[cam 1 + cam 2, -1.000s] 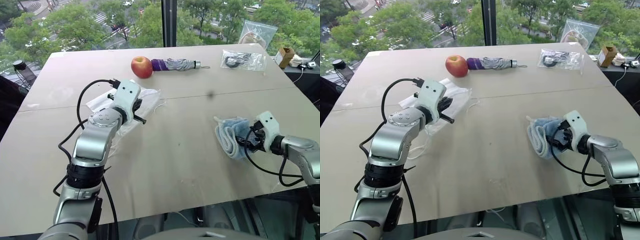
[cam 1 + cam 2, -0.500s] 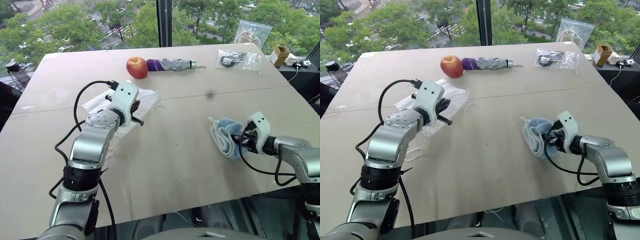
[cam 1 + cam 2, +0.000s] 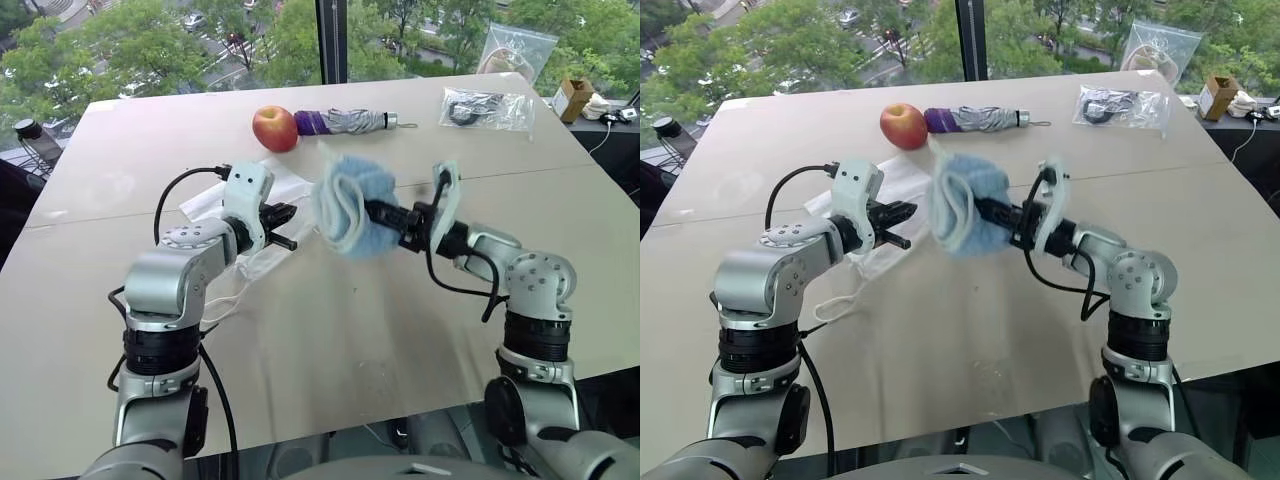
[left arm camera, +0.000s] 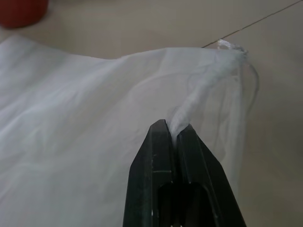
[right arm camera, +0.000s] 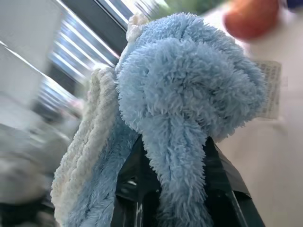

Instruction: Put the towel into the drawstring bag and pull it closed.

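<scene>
My right gripper needs to release the towel inside the drawstring bag, setting it free there on the table (image 3: pixel 348 208) in front of the umbrella.
The light-blue fluffy towel (image 3: pixel 350 205) hangs in the air over the middle of the table, bunched around the tips of my right gripper (image 3: pixel 378 212), which is shut on it and points left. In the right wrist view the towel (image 5: pixel 189 85) drapes over the black fingers and hides their tips. The white sheer drawstring bag (image 3: pixel 295 186) lies flat on the table just left of the towel. My left gripper (image 4: pixel 171 125) is shut on a pinch of the bag's fabric (image 4: pixel 94 118) near its mouth. A white cord (image 3: pixel 836 305) trails from the bag toward me.
A red apple (image 3: pixel 275 128) and a folded grey-and-purple umbrella (image 3: pixel 350 122) lie behind the bag. Clear plastic zip bags (image 3: pixel 485 108) sit at the far right, with a small cardboard box (image 3: pixel 573 97) beyond the table edge. The near half of the table (image 3: pixel 330 350) is bare.
My right gripper shut on the towel, lifted it off the table's right side and swung it left and up, close to the left gripper. The left gripper kept its pinch on the bag.
</scene>
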